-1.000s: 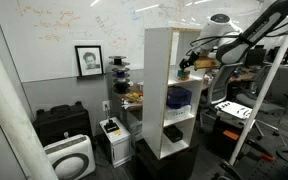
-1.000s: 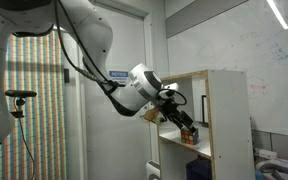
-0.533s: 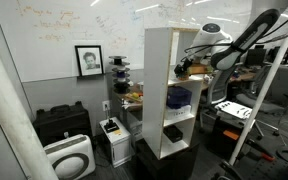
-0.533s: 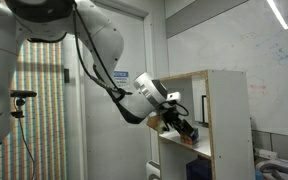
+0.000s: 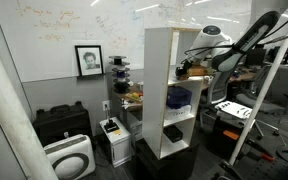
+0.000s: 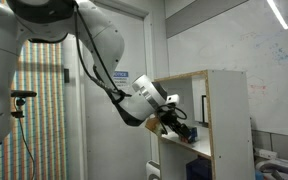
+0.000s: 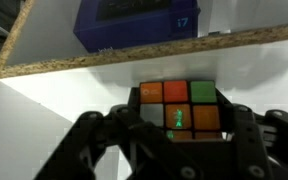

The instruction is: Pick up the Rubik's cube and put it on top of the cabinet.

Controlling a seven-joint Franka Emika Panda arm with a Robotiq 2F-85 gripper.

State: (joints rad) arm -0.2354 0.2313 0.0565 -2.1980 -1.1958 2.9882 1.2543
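Next, my gripper lets go of the Rubik's cube on the cabinet's top panel [image 5: 192,26], near the panel's edge above the cabinet's open front.
The Rubik's cube [image 7: 179,105] fills the middle of the wrist view, showing orange, green and white squares. My gripper [image 7: 181,126] is shut on it, one dark finger pressing each side of the cube. The cube rests inside an upper compartment of the cabinet [image 5: 157,85], a tall white open-fronted shelf unit also seen from its side [image 6: 230,110]. In both exterior views the gripper [image 5: 184,70] [image 6: 180,126] reaches into that compartment from the open front. The cube is partly hidden by the gripper in the exterior views.
A dark blue object [image 7: 134,25] lies past the chipboard shelf edge [image 7: 104,61] in the neighbouring compartment. A low black case [image 5: 62,122] and a white appliance [image 5: 69,158] sit on the floor. A desk with clutter [image 5: 234,110] stands behind the arm.
The arm pushed the gripper further into the shelf compartment, and the jaws went from open to shut on the Rubik's cube.
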